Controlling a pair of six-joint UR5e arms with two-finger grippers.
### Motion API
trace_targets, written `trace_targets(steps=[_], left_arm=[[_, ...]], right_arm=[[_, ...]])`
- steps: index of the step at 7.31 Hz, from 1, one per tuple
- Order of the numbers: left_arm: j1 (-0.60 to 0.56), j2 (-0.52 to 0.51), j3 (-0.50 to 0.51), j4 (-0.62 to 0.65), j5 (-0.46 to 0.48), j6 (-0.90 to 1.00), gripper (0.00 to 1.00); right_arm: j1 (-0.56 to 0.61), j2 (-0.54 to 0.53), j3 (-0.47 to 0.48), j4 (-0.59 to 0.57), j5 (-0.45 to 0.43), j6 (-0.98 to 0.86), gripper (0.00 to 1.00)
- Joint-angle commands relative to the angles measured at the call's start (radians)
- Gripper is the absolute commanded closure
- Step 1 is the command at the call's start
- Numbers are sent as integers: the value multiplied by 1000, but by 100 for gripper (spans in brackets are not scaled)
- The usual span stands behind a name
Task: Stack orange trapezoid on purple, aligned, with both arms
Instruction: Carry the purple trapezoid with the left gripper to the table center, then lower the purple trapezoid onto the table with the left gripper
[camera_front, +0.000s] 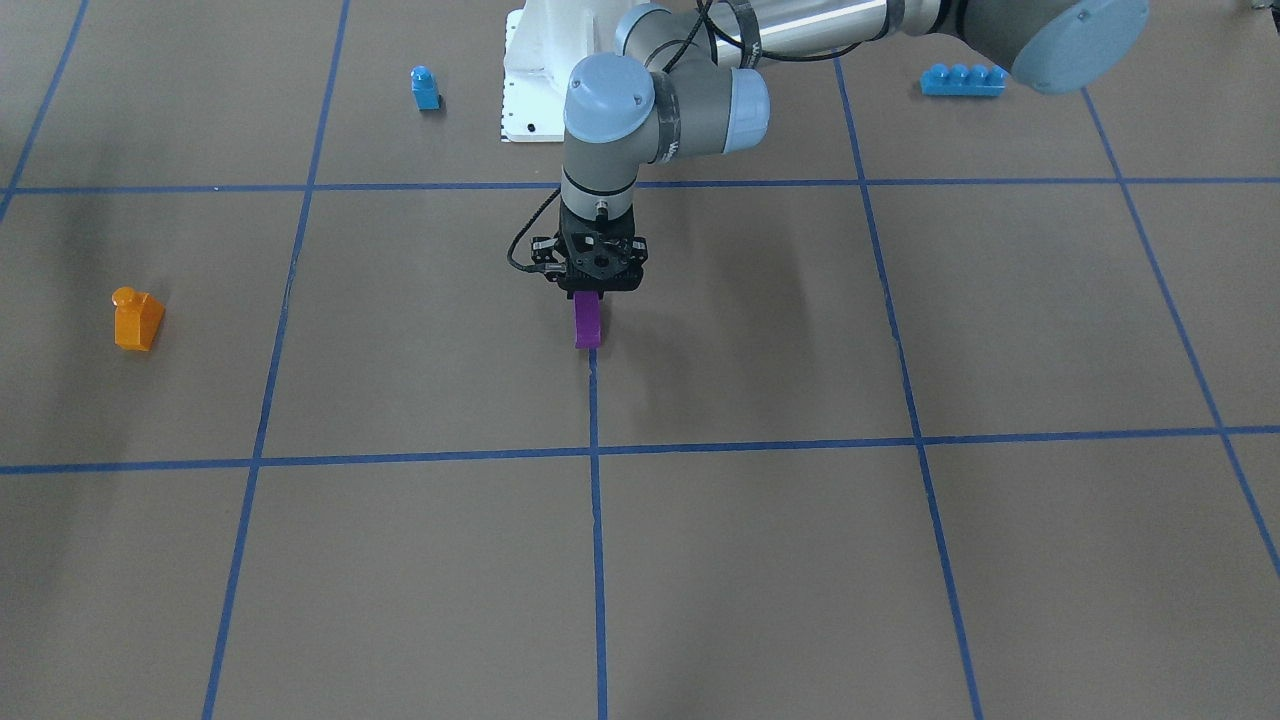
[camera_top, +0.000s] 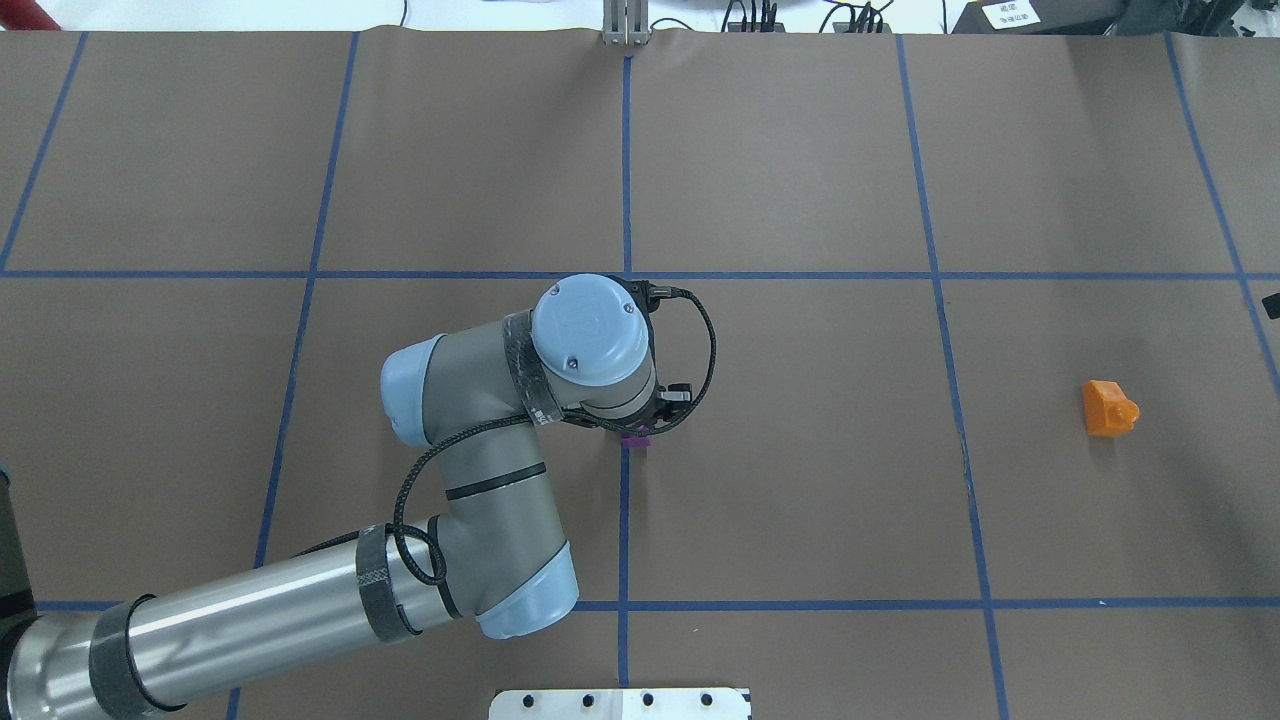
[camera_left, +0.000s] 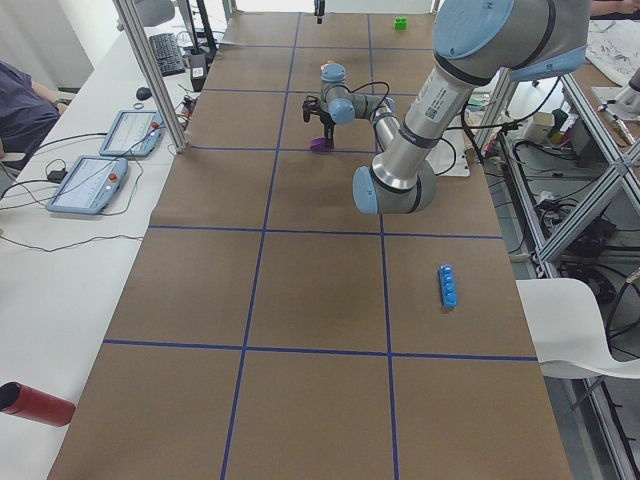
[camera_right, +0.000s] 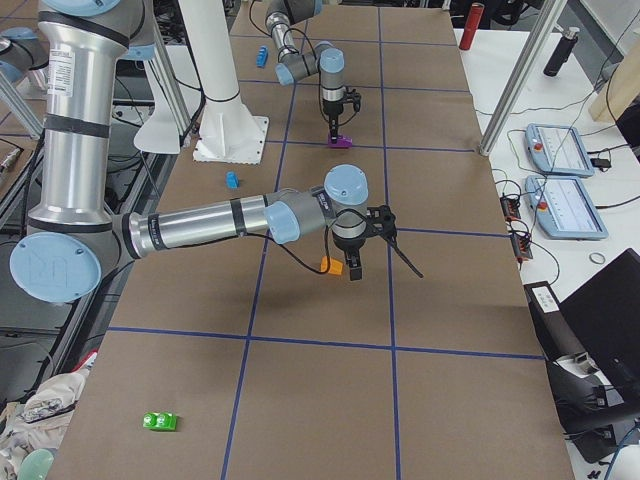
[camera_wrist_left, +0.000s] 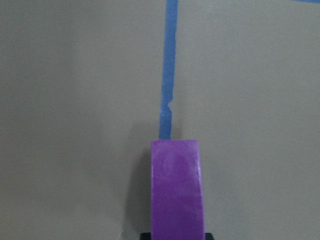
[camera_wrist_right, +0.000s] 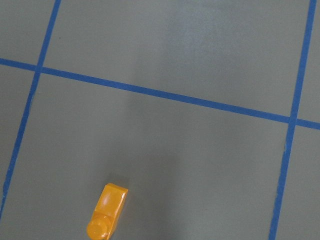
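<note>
The robot's right gripper should close on the studded end (camera_front: 127, 298) (camera_wrist_right: 101, 226) of the orange trapezoid, so that the trapezoid's plain end is left sticking out.
The purple block (camera_front: 587, 325) is at the table's centre, partway along a blue tape line, and my left gripper (camera_front: 590, 293) stands straight over it, shut on its top. It fills the lower middle of the left wrist view (camera_wrist_left: 177, 192). From overhead only a sliver of purple (camera_top: 634, 438) shows under the wrist. The orange trapezoid (camera_top: 1108, 408) rests alone far out on my right side (camera_front: 137, 320). My right gripper (camera_right: 350, 257) hovers above and just beyond the orange trapezoid (camera_right: 331, 265), apart from it. Whether the right gripper is open or shut I cannot tell. The right wrist view shows the orange trapezoid (camera_wrist_right: 107, 212) low in frame.
A small blue one-stud block (camera_front: 425, 90) and a long blue brick (camera_front: 962, 80) lie near the robot's white base plate (camera_front: 530, 100). A green block (camera_right: 159, 421) sits at the table's right end. A side table holds tablets (camera_left: 88, 185) and a red cylinder (camera_left: 35, 404).
</note>
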Motion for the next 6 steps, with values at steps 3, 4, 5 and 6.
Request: trace_targets(steps=[3,4,5,6], left_arm=[[-7,7,3,3,10,12,100],[-7,7,3,3,10,12,100],[-7,8,3,3,10,12,100],[-7,7,3,3,8,12,100]], right_arm=[[0,1,-4,0,-3,-2,0],[0,1,-3,0,-3,-2,0],[0,1,-3,0,-3,0,0],[0,1,-3,0,-3,-2,0]])
